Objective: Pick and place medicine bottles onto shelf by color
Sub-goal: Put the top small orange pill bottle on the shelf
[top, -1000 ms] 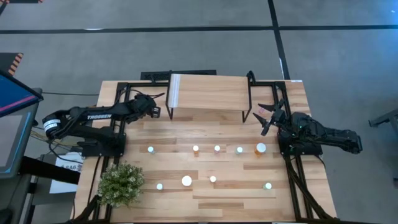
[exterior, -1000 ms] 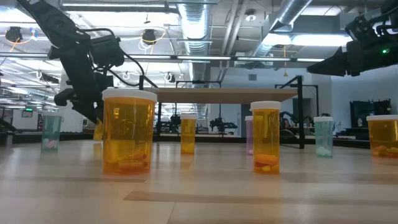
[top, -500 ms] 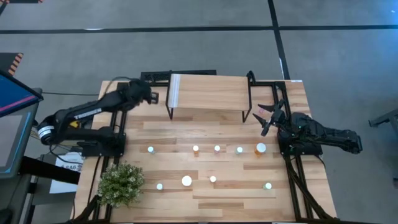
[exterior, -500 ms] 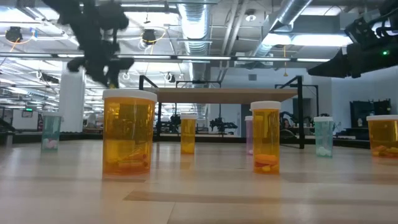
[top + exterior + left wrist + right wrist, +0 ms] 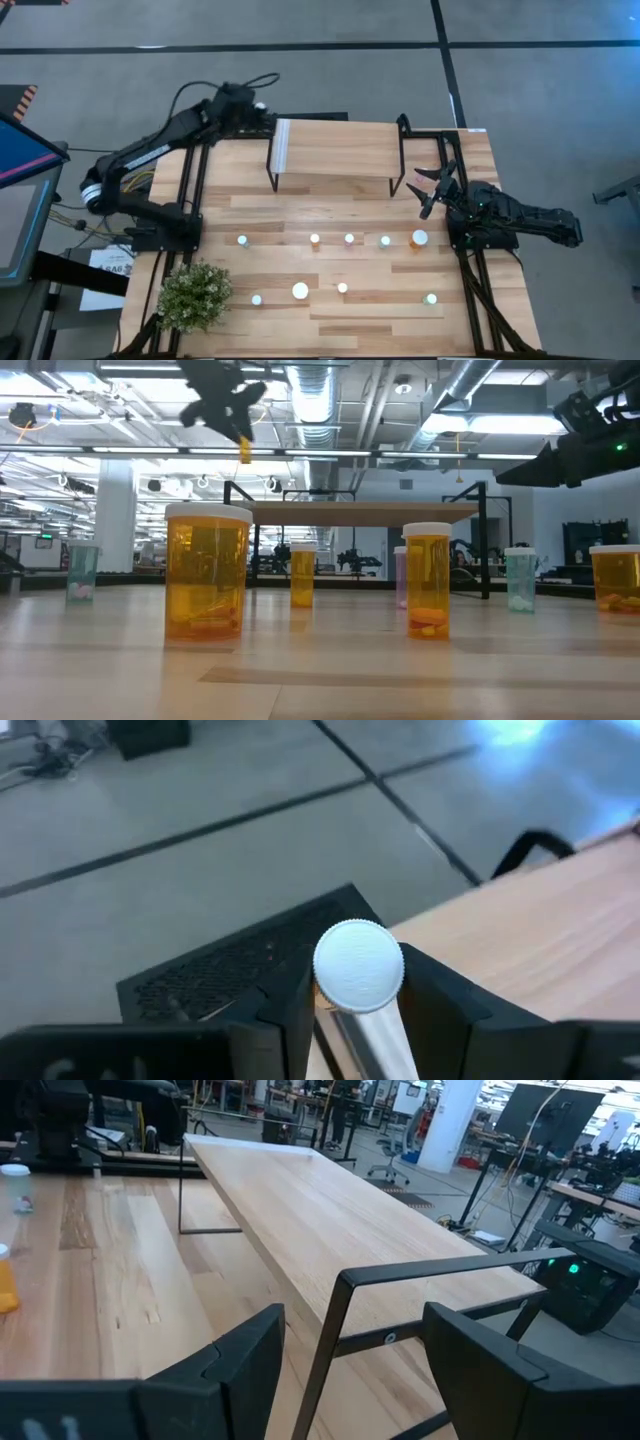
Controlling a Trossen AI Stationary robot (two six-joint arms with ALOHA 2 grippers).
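My left gripper will release the orange bottle on the shelf top beside the pale strip (image 5: 291, 127), close to the far edge of the shelf top.
My left gripper (image 5: 260, 110) is raised by the left end of the shelf (image 5: 335, 148), a light wood top on black legs, and is shut on a small orange medicine bottle (image 5: 244, 452) with a white cap (image 5: 358, 965). More medicine bottles stand on the table in a far row (image 5: 349, 238) and a near row (image 5: 300, 291). In the low view they are orange (image 5: 207, 572), pale green (image 5: 520, 580) and pink (image 5: 400, 575). My right gripper (image 5: 430, 190) waits open at the shelf's right end, holding nothing. My left gripper pinches the small orange bottle between its two fingers (image 5: 290, 1010), which lie on opposite sides of the body just under the white cap (image 5: 358, 965). The fingers slant downward. The bottle (image 5: 244, 452) hangs below them, lifted clear above the height of the shelf top.
A small potted plant (image 5: 195, 295) stands at the table's near left corner. The shelf's black legs (image 5: 330, 1340) rise close in front of my right gripper. The shelf top (image 5: 335, 148) is bare.
My left gripper has risen steeply from table height left of the shelf. It has carried the small orange bottle up and toward the far edge, to the shelf's far left corner, tipping more level on the way. The right arm has kept still.
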